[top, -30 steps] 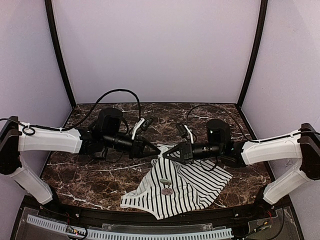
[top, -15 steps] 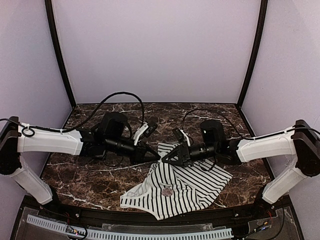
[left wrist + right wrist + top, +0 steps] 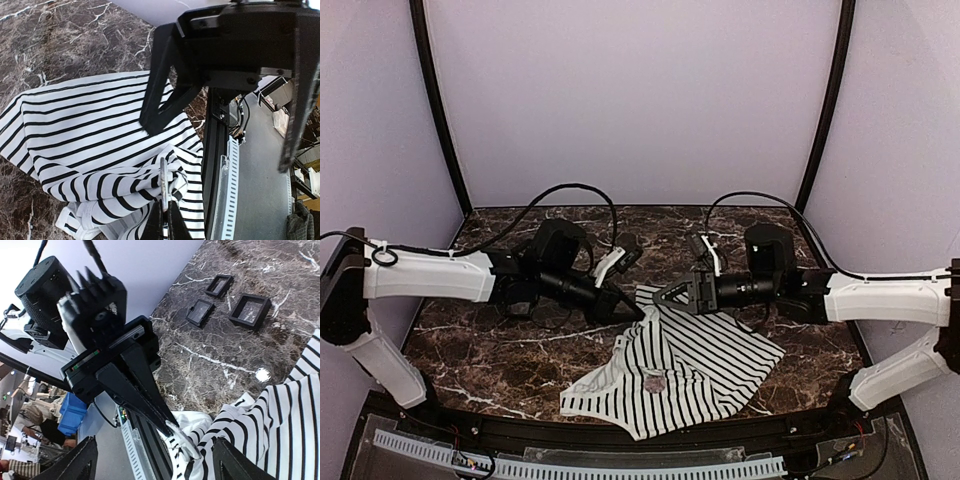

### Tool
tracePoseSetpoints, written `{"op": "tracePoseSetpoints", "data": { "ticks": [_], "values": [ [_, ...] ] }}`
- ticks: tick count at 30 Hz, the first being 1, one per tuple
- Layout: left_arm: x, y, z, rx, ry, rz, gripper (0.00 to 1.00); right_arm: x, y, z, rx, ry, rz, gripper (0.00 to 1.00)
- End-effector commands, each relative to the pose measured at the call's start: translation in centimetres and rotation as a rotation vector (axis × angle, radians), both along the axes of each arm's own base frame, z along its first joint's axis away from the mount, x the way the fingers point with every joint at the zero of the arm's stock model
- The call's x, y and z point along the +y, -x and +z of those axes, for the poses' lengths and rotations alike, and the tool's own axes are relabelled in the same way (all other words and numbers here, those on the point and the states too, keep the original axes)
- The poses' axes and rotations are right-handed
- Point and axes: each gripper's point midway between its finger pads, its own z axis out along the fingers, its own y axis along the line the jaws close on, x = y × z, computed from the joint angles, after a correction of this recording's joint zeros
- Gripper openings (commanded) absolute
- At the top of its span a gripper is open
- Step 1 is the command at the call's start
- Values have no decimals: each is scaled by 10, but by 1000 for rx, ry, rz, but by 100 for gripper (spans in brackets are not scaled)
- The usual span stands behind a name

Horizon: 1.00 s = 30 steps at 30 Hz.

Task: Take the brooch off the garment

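Note:
I should use my open right gripper to pinch the fabric (image 3: 194, 467) just below the brooch and pull it clear, as garment fabric bunches round the brooch in my left gripper.
The striped white garment (image 3: 705, 365) lies at the table's front middle, its upper left corner drawn up toward my left gripper (image 3: 639, 316). That gripper (image 3: 165, 216) is shut on a thin pale oval piece (image 3: 164, 184), apparently the brooch, seen edge-on with garment (image 3: 90, 130) fabric bunched round it. In the right wrist view the brooch (image 3: 183, 440) sticks out of the left gripper's tips (image 3: 172, 424) over the garment (image 3: 285, 430). My right gripper (image 3: 670, 298) hangs just right of it, open and holding nothing (image 3: 160, 465).
Three small black boxes (image 3: 219, 285) (image 3: 200, 312) (image 3: 250, 310) sit on the marble beyond the garment. A small pinkish spot (image 3: 655, 380) shows on the garment's front. A slotted rail (image 3: 580, 465) runs along the near edge.
My right gripper has opened wide and pulled back to the right, away from the left gripper's tips. The left gripper stays shut on the piece and has shifted slightly right.

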Motion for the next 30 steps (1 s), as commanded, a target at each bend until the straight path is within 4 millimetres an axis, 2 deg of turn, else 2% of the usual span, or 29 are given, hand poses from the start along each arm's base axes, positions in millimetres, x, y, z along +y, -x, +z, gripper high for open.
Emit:
{"op": "tracePoseSetpoints", "data": {
  "ticks": [1,7,15,18,23,25,28,30],
  "values": [
    [4,-8,-2,16,-36,31,1,-9,0,-8,-107,89,-61,81],
    [5,-8,-1,11,-36,36,1,-13,7,-35,-150,202,-115,75],
    [5,-10,-1,9,-38,40,1,-7,24,-65,-132,279,-101,46],
    [5,-10,-1,10,-39,43,1,-1,28,-71,-125,286,-83,35],
    [6,-10,-1,10,-40,43,1,6,29,-79,-125,306,-74,30],
    [6,-10,-1,10,-40,43,1,9,29,-80,-125,309,-67,21],
    [6,-10,-2,12,-42,45,1,12,30,-80,-126,305,-62,3],
    [6,-10,-2,9,-43,45,1,12,30,-79,-126,301,-67,0]
  ]
}}
